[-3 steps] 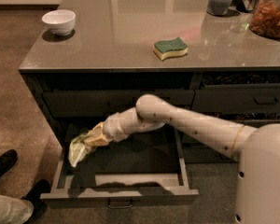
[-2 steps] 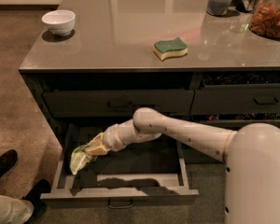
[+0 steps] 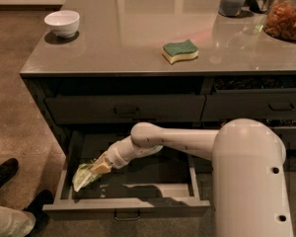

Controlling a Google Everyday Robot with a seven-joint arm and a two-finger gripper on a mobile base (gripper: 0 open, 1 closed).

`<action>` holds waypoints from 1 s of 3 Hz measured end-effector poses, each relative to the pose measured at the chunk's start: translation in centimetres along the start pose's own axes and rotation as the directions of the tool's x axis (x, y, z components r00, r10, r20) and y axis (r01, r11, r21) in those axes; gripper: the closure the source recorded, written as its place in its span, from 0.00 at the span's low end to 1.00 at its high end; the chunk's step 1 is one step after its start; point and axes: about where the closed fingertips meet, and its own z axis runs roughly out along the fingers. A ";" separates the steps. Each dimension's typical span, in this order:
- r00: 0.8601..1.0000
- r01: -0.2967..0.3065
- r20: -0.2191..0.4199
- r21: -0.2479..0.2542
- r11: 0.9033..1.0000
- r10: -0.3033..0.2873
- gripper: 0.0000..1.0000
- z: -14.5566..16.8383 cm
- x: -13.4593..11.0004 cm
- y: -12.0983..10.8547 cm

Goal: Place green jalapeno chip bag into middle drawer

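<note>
My gripper is going to let go of the green jalapeno chip bag on the drawer's tray at the end (image 3: 92,169) nearest the shoes.
The middle drawer (image 3: 128,207) is pulled open below the counter, and its grey tray shows. The green jalapeno chip bag (image 3: 83,176) is a crumpled light-green bag low inside the drawer's left end, at or just above the tray floor. My gripper (image 3: 99,167) reaches down into the drawer from the right, and its tan fingertips are shut on the bag's upper right end. My white arm (image 3: 187,142) stretches from the right across the drawer.
On the counter stand a white bowl (image 3: 62,22) at the far left, a green-and-yellow sponge (image 3: 179,51) in the middle, and jars (image 3: 285,14) at the back right. A shut drawer (image 3: 126,109) sits above the open one. A person's shoes (image 3: 5,174) are on the floor at left.
My gripper has moved down and deeper into the open drawer with the bag, which now sits lower in the left end of the tray.
</note>
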 end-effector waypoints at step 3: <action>0.999 0.034 -0.029 0.013 0.999 -0.034 1.00 -0.5 0.4 -2.7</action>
